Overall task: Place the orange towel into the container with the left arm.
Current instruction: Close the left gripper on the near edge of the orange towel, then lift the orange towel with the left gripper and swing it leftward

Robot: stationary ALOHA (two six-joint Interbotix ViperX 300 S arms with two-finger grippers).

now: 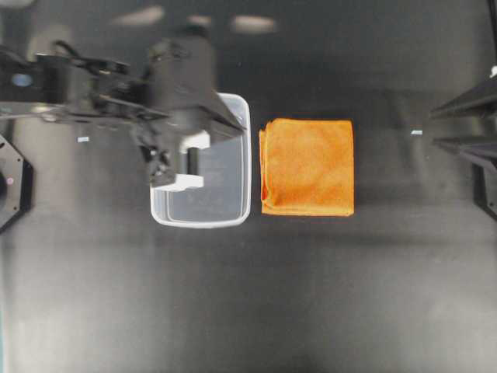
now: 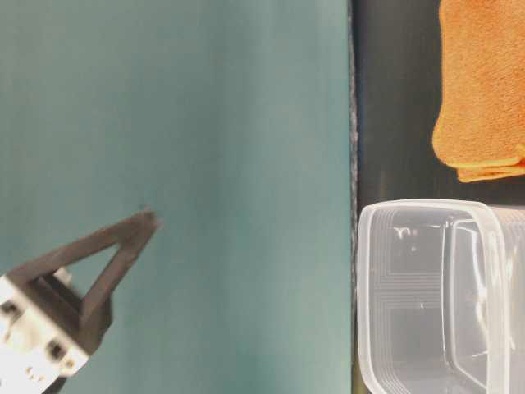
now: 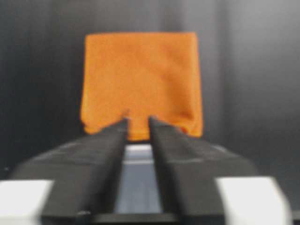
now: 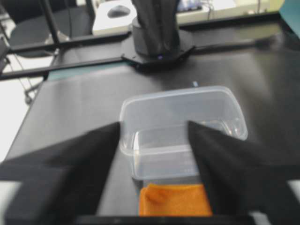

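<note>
Next, my left gripper goes to the middle of the orange towel (image 1: 305, 167) (image 3: 140, 82) and closes there, bunching up the cloth to lift it.
The orange towel (image 1: 307, 167) lies folded flat on the black table, just right of the container (image 1: 247, 155), a clear tub with nothing in it. The left arm reaches over the tub. In the left wrist view my left gripper (image 3: 138, 121) points at the towel (image 3: 140, 79), its fingers a narrow gap apart with nothing between them. One of its fingers (image 2: 123, 246) shows well above the tub (image 2: 365, 287) in the table-level view. My right gripper (image 1: 439, 126) waits at the right edge, open and holding nothing. It (image 4: 154, 125) faces the towel (image 4: 173, 200) and the tub (image 4: 183, 101).
The left arm's round black base (image 4: 157, 47) stands behind the tub in the right wrist view. A black mount plate (image 1: 12, 183) sits at the table's left edge. Small white marks (image 1: 417, 132) dot the tabletop.
</note>
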